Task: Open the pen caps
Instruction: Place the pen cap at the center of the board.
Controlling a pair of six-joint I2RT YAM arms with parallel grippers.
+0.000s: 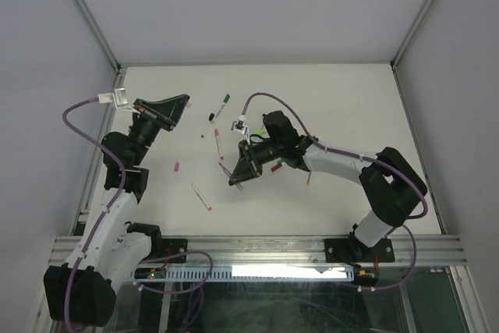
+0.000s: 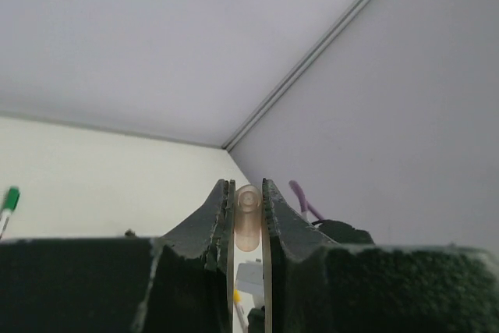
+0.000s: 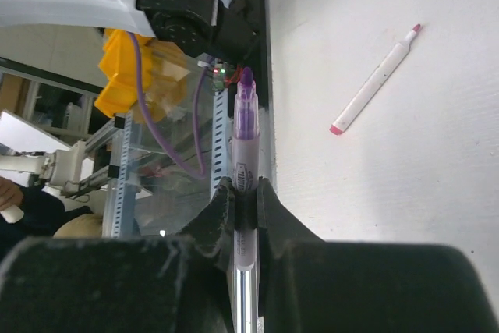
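The robot's left gripper should release the pink translucent pen cap on the bare table [image 1: 188, 161] next to the small pink cap.
My left gripper [image 1: 184, 104] is raised at the table's far left and is shut on a pale pink translucent pen cap [image 2: 248, 220], which stands between the fingertips [image 2: 220, 202]. My right gripper [image 1: 235, 179] is mid-table and shut on a purple-tipped pen [image 3: 244, 134] with its cap off; the grey barrel sticks out past the jaws. Loose pens lie between the arms: a green-ended one [image 1: 223, 100], a black-ended one [image 1: 208, 124], a red one [image 1: 218, 144] and a pink-ended one [image 1: 202, 196], which also shows in the right wrist view [image 3: 374, 83]. A small pink cap [image 1: 178, 166] lies on the table.
The white table [image 1: 343, 107] is walled on three sides, with a metal rail [image 1: 257, 247] along the near edge. A small orange piece [image 1: 311, 180] lies under the right arm's forearm. The green pen end shows at the left wrist view's left edge [image 2: 8, 202].
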